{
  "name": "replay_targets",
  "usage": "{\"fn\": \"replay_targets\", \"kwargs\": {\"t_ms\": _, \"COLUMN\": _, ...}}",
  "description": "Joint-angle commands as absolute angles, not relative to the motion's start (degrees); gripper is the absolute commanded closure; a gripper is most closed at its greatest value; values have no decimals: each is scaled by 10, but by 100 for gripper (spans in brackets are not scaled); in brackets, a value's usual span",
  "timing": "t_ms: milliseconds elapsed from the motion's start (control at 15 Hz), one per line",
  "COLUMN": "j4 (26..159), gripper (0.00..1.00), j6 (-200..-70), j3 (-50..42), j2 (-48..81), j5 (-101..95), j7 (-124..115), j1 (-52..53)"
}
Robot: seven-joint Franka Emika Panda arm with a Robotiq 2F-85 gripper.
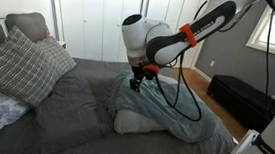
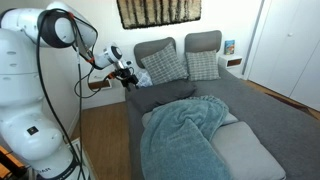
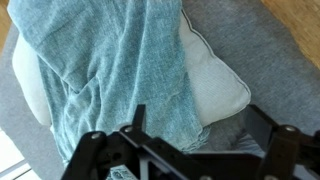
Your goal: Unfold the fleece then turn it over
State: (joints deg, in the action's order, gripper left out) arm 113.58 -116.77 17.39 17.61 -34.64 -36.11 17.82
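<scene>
Next, my gripper moves next to the fleece's corner (image 1: 115, 106) (image 3: 195, 138) beside the light grey pillow, toward the checked pillows, and closes on the fleece there.
The grey-teal fleece (image 1: 170, 108) lies crumpled in loose folds over a light grey pillow (image 1: 132, 122) on the dark grey bedspread (image 1: 75, 102). It shows in both exterior views (image 2: 185, 135). In the wrist view the fleece (image 3: 110, 60) fills the upper left, with the pillow (image 3: 215, 80) showing beside its edge. My gripper (image 3: 200, 130) is open and empty, above the fleece's edge and apart from it. It also shows in both exterior views (image 1: 137, 82) (image 2: 127, 78).
Checked pillows (image 2: 165, 65) and grey cushions (image 2: 203, 42) stand at the head of the bed. A second light grey pillow (image 2: 245, 155) lies near the foot. Wood floor (image 2: 100, 125) runs beside the bed. A dark bench (image 1: 241, 96) stands by the window wall.
</scene>
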Motion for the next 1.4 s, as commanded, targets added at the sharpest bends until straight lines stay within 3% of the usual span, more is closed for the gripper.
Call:
{"fn": "replay_targets", "kwargs": {"t_ms": 0, "j4": 1057, "gripper": 0, "j6": -1154, "j3": 126, "j2": 267, "j5": -388, "j7": -371, "j1": 223}}
{"fn": "replay_targets", "kwargs": {"t_ms": 600, "j4": 1055, "gripper": 0, "j6": -1170, "j3": 104, "j2": 281, "j5": -363, "j7": -356, "j1": 232}}
{"fn": "replay_targets", "kwargs": {"t_ms": 1333, "j4": 1009, "gripper": 0, "j6": -1191, "j3": 38, "j2": 415, "j5": -415, "j7": -431, "j1": 273}}
